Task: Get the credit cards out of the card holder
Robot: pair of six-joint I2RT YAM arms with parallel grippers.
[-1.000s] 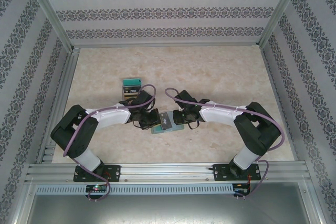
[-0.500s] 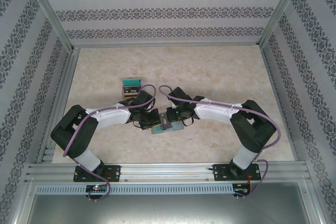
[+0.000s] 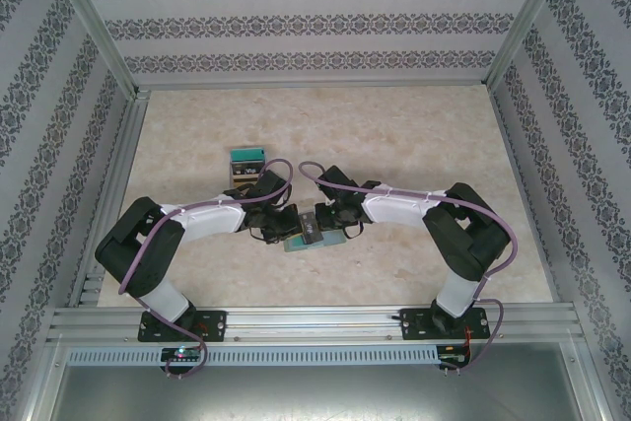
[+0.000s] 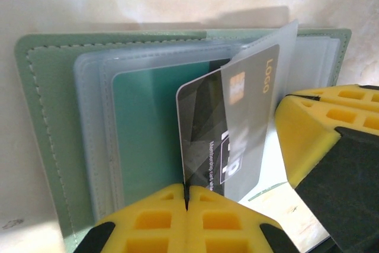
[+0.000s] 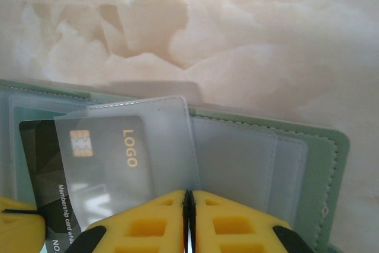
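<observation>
I need to pull the card (image 4: 204, 146) clear of the sleeve before gripping it again, deeper, because my left gripper's fingers pinch just the edge of the dark credit card and the sleeve still covers much of it.
The grey-green card holder (image 3: 317, 240) (image 4: 47, 117) (image 5: 323, 164) lies open on the table between both arms. My left gripper (image 4: 187, 191) (image 3: 288, 223) is shut on the lower edge of a dark credit card (image 4: 204, 140) (image 5: 38, 152), which sticks partway out of a clear sleeve (image 4: 269, 75). My right gripper (image 5: 188, 197) (image 3: 329, 220) is shut on that sleeve (image 5: 163, 140) at its near edge. A teal card (image 4: 145, 128) sits in a pocket on the holder's other panel. Three other cards (image 3: 246, 166), one teal, one dark and one tan, sit in a small holder on the table behind my left arm.
The marble-patterned table (image 3: 394, 135) is bare at the back and right. Patterned walls and aluminium posts (image 3: 99, 36) enclose it. A metal rail (image 3: 315, 320) runs along the near edge by the arm bases.
My right arm has shifted left toward the holder and its jaws have closed on the clear sleeve. My left arm has stayed put, shut on the dark card.
</observation>
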